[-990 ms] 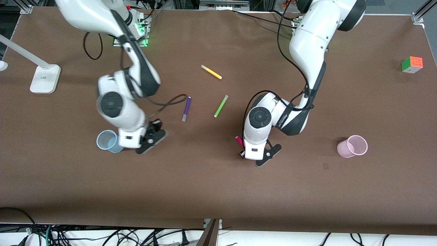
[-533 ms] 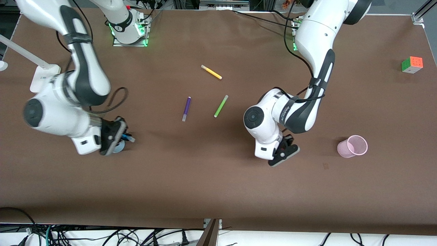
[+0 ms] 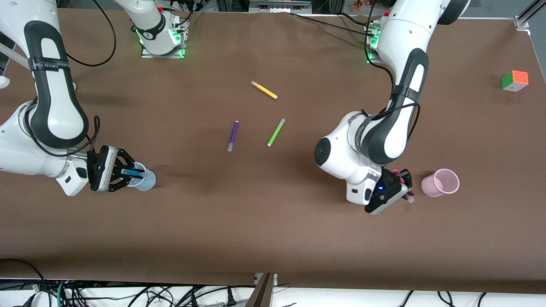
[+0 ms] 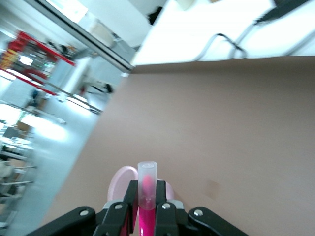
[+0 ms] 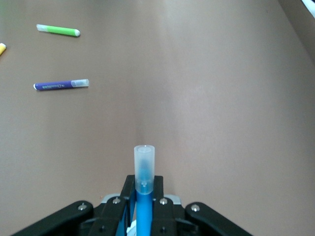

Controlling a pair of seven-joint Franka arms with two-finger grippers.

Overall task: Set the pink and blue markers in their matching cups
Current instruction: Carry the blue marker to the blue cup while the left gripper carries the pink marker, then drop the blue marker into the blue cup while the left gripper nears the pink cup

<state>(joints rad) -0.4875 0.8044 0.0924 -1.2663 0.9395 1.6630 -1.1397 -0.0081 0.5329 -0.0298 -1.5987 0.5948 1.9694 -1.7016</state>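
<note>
My left gripper has the pink marker. It will let go of the marker inside the opening of the light pink cup (image 3: 446, 182) (image 4: 126, 185).
My right gripper (image 3: 127, 172) is shut on the blue marker (image 3: 133, 172) and holds it level over the rim of the light blue cup (image 3: 146, 182), at the right arm's end of the table. In the right wrist view the blue marker (image 5: 144, 173) sticks out between the fingers, pale cap outward. My left gripper (image 3: 403, 186) is shut on the pink marker (image 3: 397, 172), just beside the light pink cup (image 3: 441, 182). In the left wrist view the pink marker (image 4: 146, 192) stands between the fingers with the pink cup (image 4: 119, 180) right past them.
A purple marker (image 3: 232, 135), a lime-green marker (image 3: 276, 132) and a yellow marker (image 3: 264, 90) lie mid-table. A colour cube (image 3: 515, 80) sits near the table's edge at the left arm's end.
The right arm swung out with the blue marker and brought it over the blue cup. The left arm carried the pink marker across the table up to the pink cup.
</note>
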